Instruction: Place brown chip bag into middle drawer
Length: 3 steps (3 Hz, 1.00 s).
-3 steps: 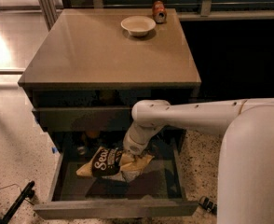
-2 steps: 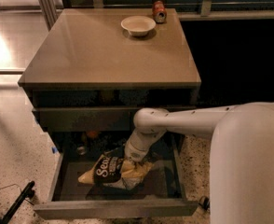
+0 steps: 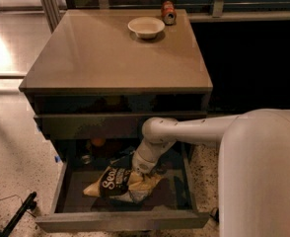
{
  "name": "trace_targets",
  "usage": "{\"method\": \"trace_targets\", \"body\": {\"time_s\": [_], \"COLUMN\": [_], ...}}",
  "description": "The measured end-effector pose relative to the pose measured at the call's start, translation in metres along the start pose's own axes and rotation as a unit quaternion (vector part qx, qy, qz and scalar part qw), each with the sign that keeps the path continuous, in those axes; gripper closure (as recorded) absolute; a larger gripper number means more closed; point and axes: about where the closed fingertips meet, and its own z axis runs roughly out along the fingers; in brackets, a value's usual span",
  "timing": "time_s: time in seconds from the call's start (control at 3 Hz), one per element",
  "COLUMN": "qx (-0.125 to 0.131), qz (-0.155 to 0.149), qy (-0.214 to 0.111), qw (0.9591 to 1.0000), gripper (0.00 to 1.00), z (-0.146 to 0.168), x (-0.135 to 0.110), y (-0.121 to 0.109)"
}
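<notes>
My gripper will release the brown chip bag on the bottom of the grey drawer, close behind the drawer's front panel [image 3: 127, 193].
The brown chip bag [image 3: 116, 182], dark brown and tan-yellow with white lettering, lies tilted inside the open middle drawer [image 3: 120, 221], low over its grey floor. My gripper [image 3: 144, 172] reaches down into the drawer from the right and is shut on the bag's right end. The chip bag hides most of the gripper's fingers. The drawer is pulled far out from the cabinet.
The grey cabinet top [image 3: 110, 58] holds a white bowl [image 3: 146, 26] and a small can [image 3: 168, 12] at the back. A small orange object [image 3: 98, 142] sits at the drawer's back. A black stand leg [image 3: 19, 211] lies on the speckled floor at left.
The gripper and the chip bag have moved lower into the drawer and slightly toward its front. The drawer has not moved.
</notes>
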Motion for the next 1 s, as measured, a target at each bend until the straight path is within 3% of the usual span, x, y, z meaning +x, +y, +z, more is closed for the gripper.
{"method": "trace_targets", "body": {"time_s": [0.67,1.0], "qx": [-0.05,-0.05], "qz": [0.05,0.05], "qy": [-0.006,-0.006], "qw": [0.9975,0.9975], "gripper": [1.0,1.0], "z": [0.061,0.061], "x": [0.047,0.047], "y": [-0.007,-0.007]}}
